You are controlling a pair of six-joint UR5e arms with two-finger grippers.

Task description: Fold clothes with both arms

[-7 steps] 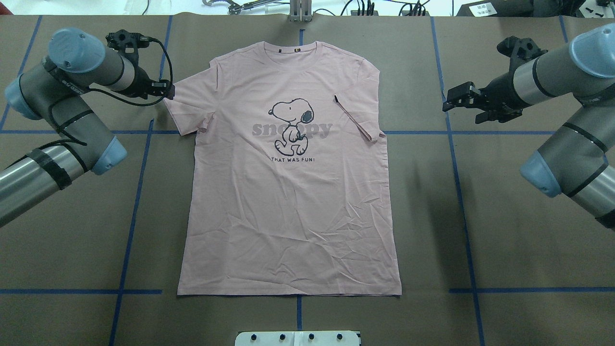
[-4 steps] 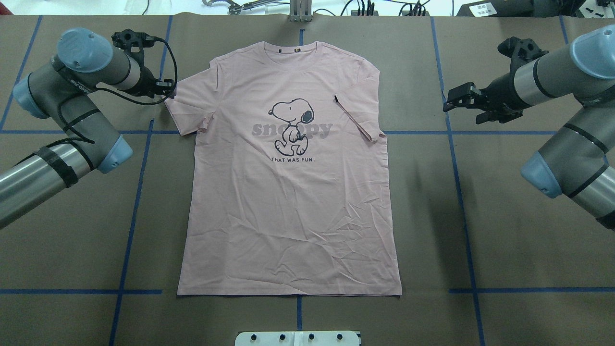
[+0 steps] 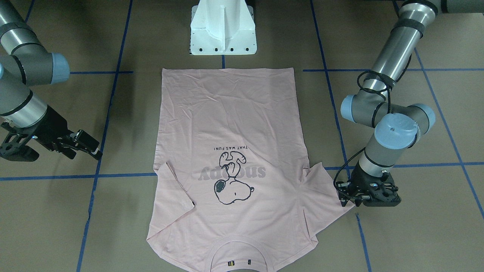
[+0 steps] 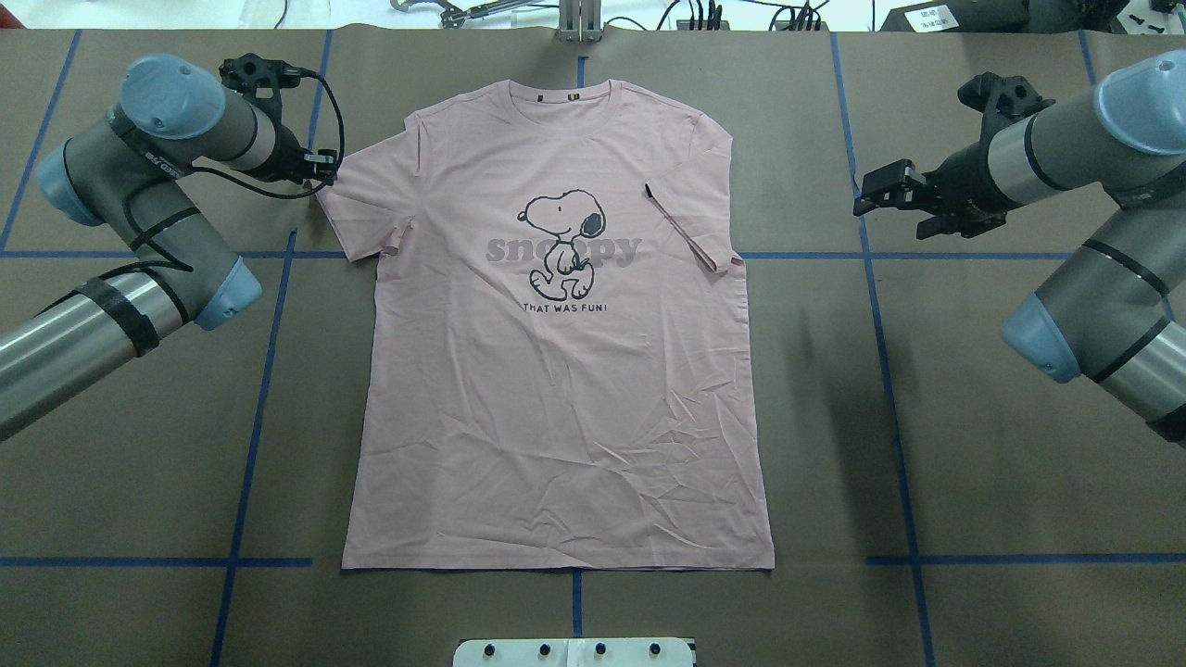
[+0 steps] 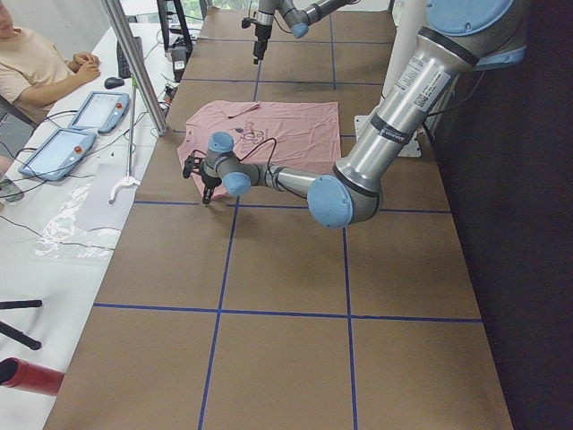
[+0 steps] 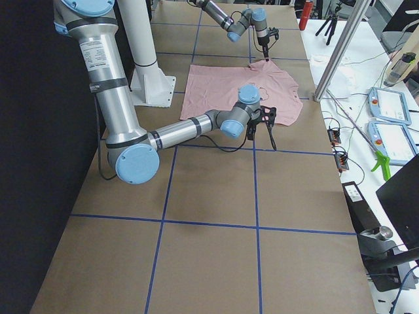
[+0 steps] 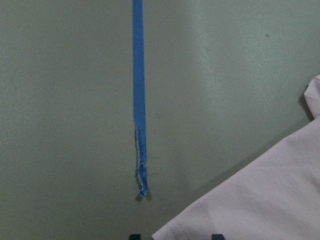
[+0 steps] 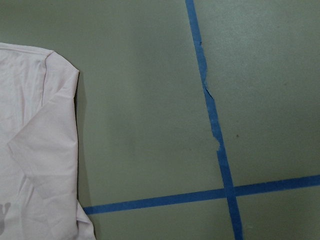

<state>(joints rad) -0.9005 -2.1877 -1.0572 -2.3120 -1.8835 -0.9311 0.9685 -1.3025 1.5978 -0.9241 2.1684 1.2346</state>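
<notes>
Next, my left gripper releases the tip of the spread-out sleeve on the shirt's chest (image 3: 273, 207) next to the printed Snoopy head.
The pale pink Snoopy T-shirt (image 4: 556, 371) lies flat and print up on the brown table, collar away from the robot; it also shows in the front-facing view (image 3: 227, 124). One sleeve (image 4: 686, 227) is folded in over the chest. The other sleeve (image 4: 357, 208) lies spread out. My left gripper (image 4: 320, 178) is low at that sleeve's tip, also in the front-facing view (image 3: 346, 200). In the left wrist view the sleeve edge (image 7: 260, 200) lies between its parted fingertips (image 7: 216, 236). My right gripper (image 4: 888, 206) hangs open and empty over bare table, well clear of the shirt.
Blue tape lines (image 4: 250, 445) grid the table. The white pedestal base (image 3: 223, 34) stands at the near edge by the shirt's hem. A metal post (image 5: 134, 63) and a side table with tablets (image 5: 63, 148) and a seated person lie beyond the collar end.
My left arm has swung slightly toward the shirt and the far edge, its gripper staying at the sleeve tip. The right arm and the shirt have hardly moved.
</notes>
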